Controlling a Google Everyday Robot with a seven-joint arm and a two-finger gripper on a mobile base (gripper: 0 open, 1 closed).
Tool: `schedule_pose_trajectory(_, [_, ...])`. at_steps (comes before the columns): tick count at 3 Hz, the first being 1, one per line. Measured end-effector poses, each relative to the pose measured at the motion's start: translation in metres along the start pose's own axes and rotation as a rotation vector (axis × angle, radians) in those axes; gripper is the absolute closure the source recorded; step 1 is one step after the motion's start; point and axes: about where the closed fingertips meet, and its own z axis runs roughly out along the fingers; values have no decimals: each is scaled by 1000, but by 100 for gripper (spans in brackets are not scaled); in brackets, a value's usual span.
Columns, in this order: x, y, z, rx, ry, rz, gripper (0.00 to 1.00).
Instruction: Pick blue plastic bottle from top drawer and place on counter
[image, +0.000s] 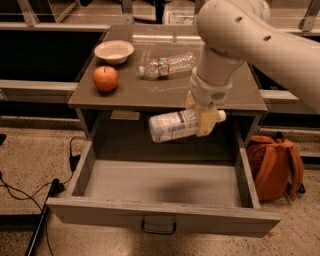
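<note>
My gripper is to release the blue plastic bottle on the counter (207, 78), setting it beside the clear water bottle and away from the apple.
My gripper (204, 116) is shut on the blue plastic bottle (172, 125), a stout pale bottle with its white cap to the right. It holds the bottle on its side in the air, above the open top drawer (160, 185) and just in front of the counter's (170, 90) front edge. The drawer is pulled out, with a dark handle on its front, and nothing shows inside it. The white arm comes down from the upper right and covers part of the counter.
On the counter lie a clear water bottle (167, 65) on its side, a red apple (105, 78) and a white bowl (114, 51). An orange backpack (274, 165) stands on the floor to the right. Black cables (30, 192) run across the floor at left.
</note>
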Motion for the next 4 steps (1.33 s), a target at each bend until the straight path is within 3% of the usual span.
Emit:
schedule_pose_trajectory(1, [33, -32, -14, -37, 17, 248, 100])
schedule_pose_trajectory(2, [69, -54, -17, -63, -46, 446, 100])
schedule_pose_trajectory(3, [99, -80, -34, 14, -152, 579, 100])
schedule_pose_trajectory(4, [108, -104, -59, 109, -197, 610, 82])
